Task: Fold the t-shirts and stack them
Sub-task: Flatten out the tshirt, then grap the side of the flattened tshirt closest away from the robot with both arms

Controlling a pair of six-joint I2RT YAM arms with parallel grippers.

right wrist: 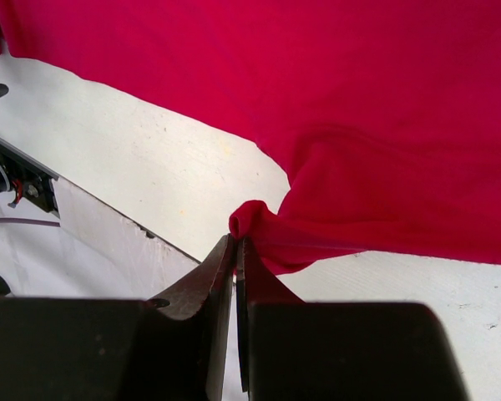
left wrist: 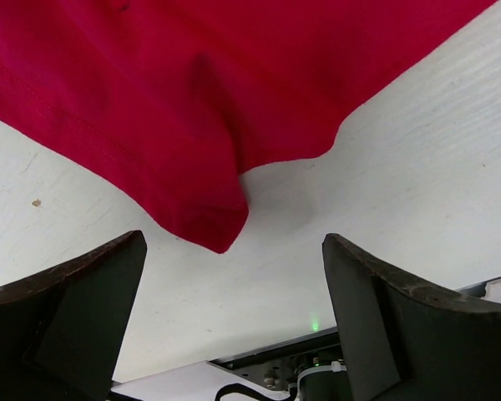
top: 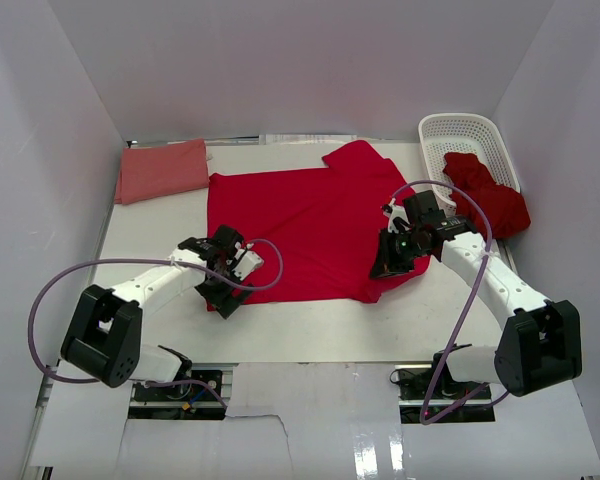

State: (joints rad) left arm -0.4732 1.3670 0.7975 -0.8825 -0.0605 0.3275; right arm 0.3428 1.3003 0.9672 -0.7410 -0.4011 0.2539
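Observation:
The crimson t-shirt's corner lies past my left gripper's open fingers. My left gripper will pinch the corner's tip (left wrist: 222, 241) while my right gripper keeps hold of the t-shirt's fold.
A crimson t-shirt (top: 310, 225) lies spread flat in the middle of the table. My left gripper (top: 224, 296) stands wide open at its near left corner. In the left wrist view that corner (left wrist: 221, 232) rests on the table just beyond the gap, and nothing lies between the left gripper's (left wrist: 234, 309) fingers (left wrist: 401, 317). My right gripper (top: 382, 268) is shut on a pinched fold at the shirt's near right corner (right wrist: 259, 221), the cloth (right wrist: 359, 100) bunching at the right gripper's (right wrist: 239, 244) tips. A folded salmon-pink t-shirt (top: 160, 170) lies at the back left. Another crimson t-shirt (top: 485, 198) hangs crumpled out of the basket.
A white lattice basket (top: 467, 133) stands at the back right against the wall. White walls close in the table on the left, back and right. The table's front edge and the arm bases (top: 180, 385) run close behind both grippers.

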